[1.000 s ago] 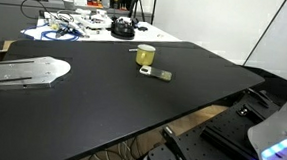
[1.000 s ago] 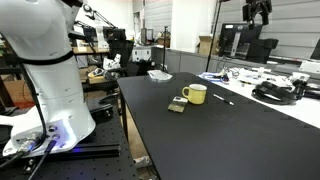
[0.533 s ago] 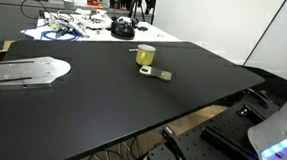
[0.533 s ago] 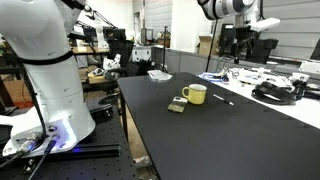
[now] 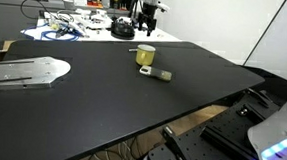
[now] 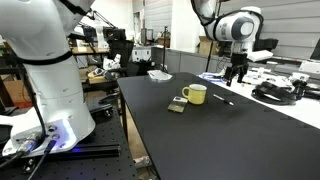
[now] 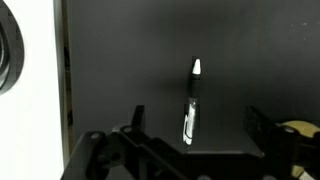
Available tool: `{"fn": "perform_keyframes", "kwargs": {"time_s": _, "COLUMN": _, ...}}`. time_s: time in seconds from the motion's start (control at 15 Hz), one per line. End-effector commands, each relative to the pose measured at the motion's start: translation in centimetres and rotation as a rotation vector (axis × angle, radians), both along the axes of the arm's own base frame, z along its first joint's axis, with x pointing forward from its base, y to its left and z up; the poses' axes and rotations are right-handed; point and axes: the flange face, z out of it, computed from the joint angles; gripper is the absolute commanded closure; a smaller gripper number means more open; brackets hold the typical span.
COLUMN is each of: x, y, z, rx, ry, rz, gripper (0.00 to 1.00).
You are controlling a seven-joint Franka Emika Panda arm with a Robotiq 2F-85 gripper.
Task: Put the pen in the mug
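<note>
The robot's gripper needs to next move down to the pen's silver end (image 5: pixel 133 50) (image 7: pixel 189 127), opposite the pen's white tip, and close there.
The yellow-olive mug (image 5: pixel 145 56) stands on the black table (image 5: pixel 112 98); it also shows in an exterior view (image 6: pixel 196 94) and at the wrist view's right edge (image 7: pixel 303 130). The pen (image 7: pixel 191 102), dark with a white tip, lies flat on the table between my fingers in the wrist view, and beyond the mug in an exterior view (image 6: pixel 222 98). My gripper (image 6: pixel 236 76) hangs above the pen, apart from it, open and empty. It shows too in an exterior view (image 5: pixel 147 26) and in the wrist view (image 7: pixel 196 130).
A small grey-olive block (image 5: pixel 160 75) lies beside the mug, also in an exterior view (image 6: pixel 176 106). A second table behind holds cables and black parts (image 5: pixel 77 26). A metal plate (image 5: pixel 19 72) lies at the black table's side. The robot base (image 6: pixel 45 70) stands by the table.
My gripper has come down from high above the table to just over the pen. The mug, block and pen have not moved.
</note>
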Motion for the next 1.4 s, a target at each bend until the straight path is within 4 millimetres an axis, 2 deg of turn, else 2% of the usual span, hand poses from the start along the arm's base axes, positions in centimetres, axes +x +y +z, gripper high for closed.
{"fn": "perform_keyframes", "kwargs": {"time_s": 0.0, "x": 1.1, "y": -0.1, "z": -1.8, "rx": 0.025, "ry": 0.048, "rz": 0.019, "gripper": 0.0}}
{"fn": "perform_keyframes", "kwargs": {"time_s": 0.4, "x": 0.9, "y": 0.4, "z": -4.6, "rx": 0.029, "ry": 0.112, "rz": 0.034, "gripper": 0.0}}
{"fn": "perform_keyframes", "kwargs": {"time_s": 0.87, "x": 0.9, "y": 0.0, "z": -5.9, "rx": 0.032, "ry": 0.133, "rz": 0.028, "gripper": 0.0}}
{"fn": "perform_keyframes", "kwargs": {"time_s": 1.33, "x": 0.9, "y": 2.1, "z": -7.2, "rx": 0.032, "ry": 0.137, "rz": 0.057, "gripper": 0.0}}
